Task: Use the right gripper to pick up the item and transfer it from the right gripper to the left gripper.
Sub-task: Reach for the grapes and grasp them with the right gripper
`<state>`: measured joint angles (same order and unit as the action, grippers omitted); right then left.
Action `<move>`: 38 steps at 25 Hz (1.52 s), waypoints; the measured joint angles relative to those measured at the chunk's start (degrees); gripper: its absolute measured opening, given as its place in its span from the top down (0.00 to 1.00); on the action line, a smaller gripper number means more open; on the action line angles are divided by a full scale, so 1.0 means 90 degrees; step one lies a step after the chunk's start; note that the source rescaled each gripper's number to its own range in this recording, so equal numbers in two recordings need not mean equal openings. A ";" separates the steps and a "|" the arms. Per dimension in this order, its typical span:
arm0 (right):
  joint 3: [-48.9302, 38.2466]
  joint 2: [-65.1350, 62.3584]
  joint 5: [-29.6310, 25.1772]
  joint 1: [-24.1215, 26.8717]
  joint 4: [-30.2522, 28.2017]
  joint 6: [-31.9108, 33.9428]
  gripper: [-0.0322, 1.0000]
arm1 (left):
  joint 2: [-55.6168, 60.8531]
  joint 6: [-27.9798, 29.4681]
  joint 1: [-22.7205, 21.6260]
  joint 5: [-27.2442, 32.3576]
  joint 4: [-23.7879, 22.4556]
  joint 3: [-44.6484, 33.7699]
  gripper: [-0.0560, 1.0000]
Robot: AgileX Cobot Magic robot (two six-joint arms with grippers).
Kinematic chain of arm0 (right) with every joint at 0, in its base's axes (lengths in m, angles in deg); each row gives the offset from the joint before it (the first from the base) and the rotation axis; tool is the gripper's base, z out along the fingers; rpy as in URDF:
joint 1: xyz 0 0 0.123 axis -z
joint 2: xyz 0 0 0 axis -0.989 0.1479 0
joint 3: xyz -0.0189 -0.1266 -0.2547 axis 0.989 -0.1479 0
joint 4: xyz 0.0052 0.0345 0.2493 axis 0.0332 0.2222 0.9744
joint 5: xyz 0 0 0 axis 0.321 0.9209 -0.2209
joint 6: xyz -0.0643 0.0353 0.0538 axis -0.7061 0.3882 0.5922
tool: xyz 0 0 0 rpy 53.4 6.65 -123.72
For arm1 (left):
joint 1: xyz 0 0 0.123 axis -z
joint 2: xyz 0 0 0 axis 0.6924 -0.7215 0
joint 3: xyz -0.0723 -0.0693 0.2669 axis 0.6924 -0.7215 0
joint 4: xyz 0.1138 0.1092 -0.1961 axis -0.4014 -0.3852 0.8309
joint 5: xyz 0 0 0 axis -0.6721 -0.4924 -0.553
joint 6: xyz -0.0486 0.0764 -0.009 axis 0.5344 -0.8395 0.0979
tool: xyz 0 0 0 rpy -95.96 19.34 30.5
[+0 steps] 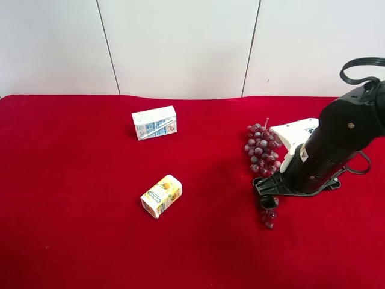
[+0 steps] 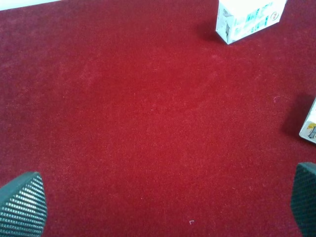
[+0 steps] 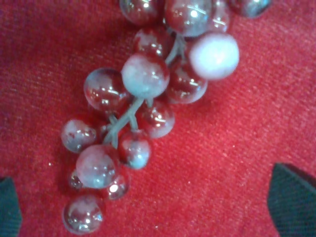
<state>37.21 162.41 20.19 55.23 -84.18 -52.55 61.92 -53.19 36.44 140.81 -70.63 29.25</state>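
Observation:
I should close my right gripper on the narrow end [image 1: 271, 208] of the grape bunch, opposite its stem, so that the bunch's wide part hangs down.
The item, a long bunch of dark red and frosted purple grapes [image 1: 262, 150], lies on the red cloth at the exterior high view's right, stem toward the wall. The right gripper [image 1: 267, 197], on the bulky black arm with a white wrist piece [image 1: 295, 137], is lowered over the bunch's lower middle. In the right wrist view the grapes [image 3: 143, 98] run from the top centre to the lower left and the right gripper [image 3: 150, 205] is open, its fingertips [image 3: 294, 197] spread on either side of the bunch's end, not pressing it. The left gripper [image 2: 163, 202] hangs open over bare cloth, holding nothing.
A white-blue carton [image 1: 154, 122] lies toward the back of the cloth, also seen as the white-blue carton [image 2: 249, 17] from the left wrist. A yellow-white carton [image 1: 161, 195] lies nearer the front; its edge [image 2: 310, 126] shows in the left wrist view. White wall panels stand behind the table.

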 joint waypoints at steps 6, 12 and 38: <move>0.0000 0.0553 0.0309 0.0000 -0.0018 0.0000 0.00 | 0.0000 0.0000 0.0000 0.0000 0.0000 0.0000 0.00; 0.0000 0.0761 0.0685 0.0000 -0.0018 0.0000 0.00 | 0.0000 0.0000 0.0000 0.0000 0.0000 0.0000 0.00; 0.0000 0.0767 0.0934 0.0000 -0.0038 0.0002 0.32 | 0.0000 0.0000 0.0000 0.0000 0.0000 0.0000 0.00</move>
<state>37.21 169.31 28.60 55.23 -84.53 -52.53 61.92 -53.19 36.44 140.81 -70.63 29.25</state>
